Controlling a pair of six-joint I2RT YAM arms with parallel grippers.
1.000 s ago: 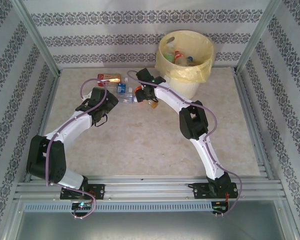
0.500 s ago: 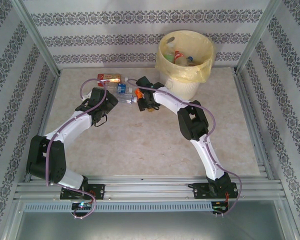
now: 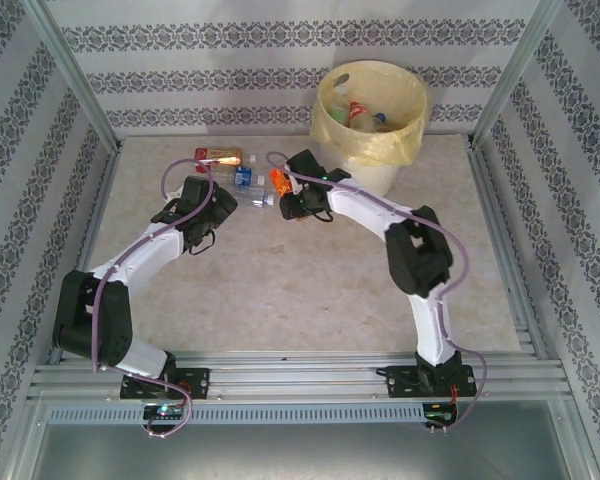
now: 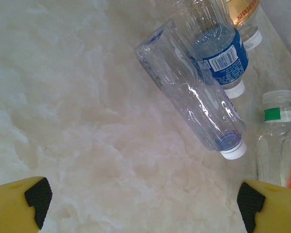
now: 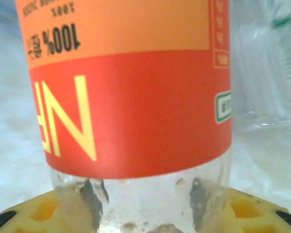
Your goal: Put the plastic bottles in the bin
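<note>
My right gripper is holding the plastic bottle. It will let go of it in the cream bin point(image 3: 382, 109), next to the red-labelled bottle.
My right gripper point(image 3: 288, 196) is shut on a plastic bottle with a red and orange label point(image 5: 131, 97), its pads pressed against the clear lower body; the same bottle point(image 3: 278, 183) shows orange left of the bin. My left gripper point(image 4: 143, 206) stands open over bare table, its fingertips point(image 4: 36, 199) wide apart. Just beyond it lie a clear bottle with a white cap point(image 4: 191, 97), a blue-labelled bottle point(image 4: 220, 53) and a green-banded bottle point(image 4: 276, 136). The cream bin point(image 3: 372, 165) with its yellow bag stands at the back, bottles point(image 3: 358, 112) inside.
Another orange-labelled bottle point(image 3: 218, 156) lies near the back wall, behind the blue-labelled one point(image 3: 243, 177). A clear green-labelled bottle point(image 5: 266, 73) lies close to the right of the held one. Metal frame posts and patterned walls enclose the table point(image 3: 310, 290).
My right gripper has closed on the red and orange bottle, and the right arm's elbow has swung out to the right. The left arm has not moved.
</note>
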